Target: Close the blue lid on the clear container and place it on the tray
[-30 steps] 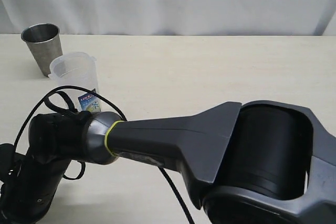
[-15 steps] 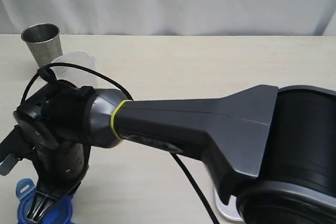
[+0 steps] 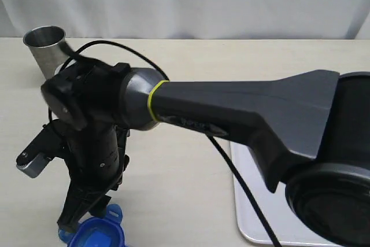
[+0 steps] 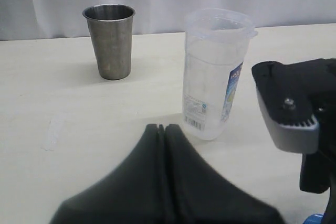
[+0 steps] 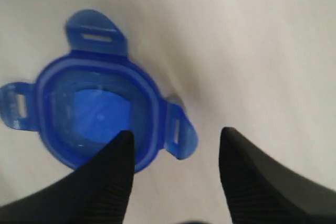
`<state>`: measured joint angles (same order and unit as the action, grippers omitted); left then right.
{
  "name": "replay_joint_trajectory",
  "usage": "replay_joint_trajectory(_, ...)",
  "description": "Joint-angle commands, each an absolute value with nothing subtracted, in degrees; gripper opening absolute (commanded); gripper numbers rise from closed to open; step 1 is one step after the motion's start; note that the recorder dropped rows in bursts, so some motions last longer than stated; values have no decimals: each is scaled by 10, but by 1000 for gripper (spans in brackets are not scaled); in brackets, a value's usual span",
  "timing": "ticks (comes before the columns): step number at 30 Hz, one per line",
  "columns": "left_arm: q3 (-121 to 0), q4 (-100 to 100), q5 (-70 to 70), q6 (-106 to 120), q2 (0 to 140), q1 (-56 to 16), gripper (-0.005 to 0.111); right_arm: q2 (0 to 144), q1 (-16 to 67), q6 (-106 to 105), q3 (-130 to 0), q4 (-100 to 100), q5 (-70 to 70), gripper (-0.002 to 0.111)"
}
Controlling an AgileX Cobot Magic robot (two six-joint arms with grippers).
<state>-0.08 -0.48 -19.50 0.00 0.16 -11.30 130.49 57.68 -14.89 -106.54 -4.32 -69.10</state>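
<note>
The blue lid lies hollow side up, so the robot's right gripper will pinch it at one flap [image 5: 180, 131] and flip it hollow side down over the clear container.
The blue lid [image 5: 100, 114] lies flat on the table with its hollow side showing and its flaps spread out. My right gripper [image 5: 176, 132] hangs open just above it, one flap between the fingers and one finger over the lid's rim. In the exterior view the lid [image 3: 98, 236] sits at the bottom left under the right arm. The clear container [image 4: 215, 77] stands upright and uncovered, seen only in the left wrist view. My left gripper [image 4: 163, 128] is shut and empty, short of the container. The white tray [image 3: 248, 224] lies at the bottom right.
A grey metal cup [image 3: 45, 44] stands at the back left, next to the clear container. The right arm [image 3: 231, 114] stretches across the middle of the table and hides the container in the exterior view.
The right gripper has shifted right with the lid and its jaws have opened, leaving the lid on the table. The arm now covers the container in the exterior view.
</note>
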Motion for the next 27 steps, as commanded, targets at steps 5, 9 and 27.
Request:
replay_joint_trajectory(5, 0, -5, -190, 0, 0, -110, 0, 1299, 545, -187, -1028, -111, -696, 49)
replay_joint_trajectory(9, 0, -5, -190, 0, 0, -110, 0, 1298, 545, -198, -988, -111, -649, 49)
replay_joint_trajectory(27, 0, -5, -190, 0, 0, -110, 0, 1297, 545, -249, -964, -128, -613, 4)
